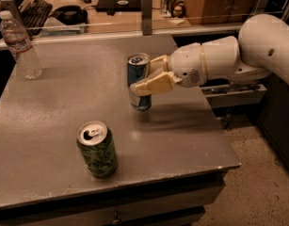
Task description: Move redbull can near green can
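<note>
Next, my gripper puts down and releases the redbull can, now upright near the table's middle, on the grey table [137, 154] next to the green can, on my arm's side.
The redbull can [138, 70] is a slim blue-and-silver can, upright near the middle of the grey table [64, 102]. My gripper [145, 78] reaches in from the right on a white arm and is shut on it, with one cream finger [151, 84] across its front. The can's base looks at or just above the table top. The green can [97, 149] is wider, mottled green with a silver top, and stands upright near the table's front edge, down and left of the redbull can, a can's height or so apart.
A clear plastic water bottle [20, 45] stands at the table's back left. A rail [87, 29] runs behind the table with a desk, keyboard and cans beyond. The table's right edge drops to a speckled floor [247, 173].
</note>
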### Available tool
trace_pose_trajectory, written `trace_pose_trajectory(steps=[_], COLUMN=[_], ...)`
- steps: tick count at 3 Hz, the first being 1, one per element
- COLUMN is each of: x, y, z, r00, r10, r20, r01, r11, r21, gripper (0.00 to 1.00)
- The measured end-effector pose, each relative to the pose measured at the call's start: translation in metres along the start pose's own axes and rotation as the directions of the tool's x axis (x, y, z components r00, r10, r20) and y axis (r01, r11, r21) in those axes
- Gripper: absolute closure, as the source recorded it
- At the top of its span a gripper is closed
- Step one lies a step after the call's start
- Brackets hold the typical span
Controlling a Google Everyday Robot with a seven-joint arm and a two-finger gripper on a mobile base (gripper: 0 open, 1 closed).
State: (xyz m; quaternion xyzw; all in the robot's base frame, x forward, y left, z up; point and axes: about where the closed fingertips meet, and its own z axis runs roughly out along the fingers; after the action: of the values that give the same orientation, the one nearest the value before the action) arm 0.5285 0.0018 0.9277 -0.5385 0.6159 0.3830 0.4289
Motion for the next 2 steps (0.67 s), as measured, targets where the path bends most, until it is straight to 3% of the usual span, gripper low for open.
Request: trace_pose_trajectory(steps=[2], x=[0.004], y=[0.058], z=[-0.001], r00=[1.0], r10=[-0.001], r20=[0.027], r01=[0.004], r11=[0.9953], r21=[-0.097], gripper=[1.0])
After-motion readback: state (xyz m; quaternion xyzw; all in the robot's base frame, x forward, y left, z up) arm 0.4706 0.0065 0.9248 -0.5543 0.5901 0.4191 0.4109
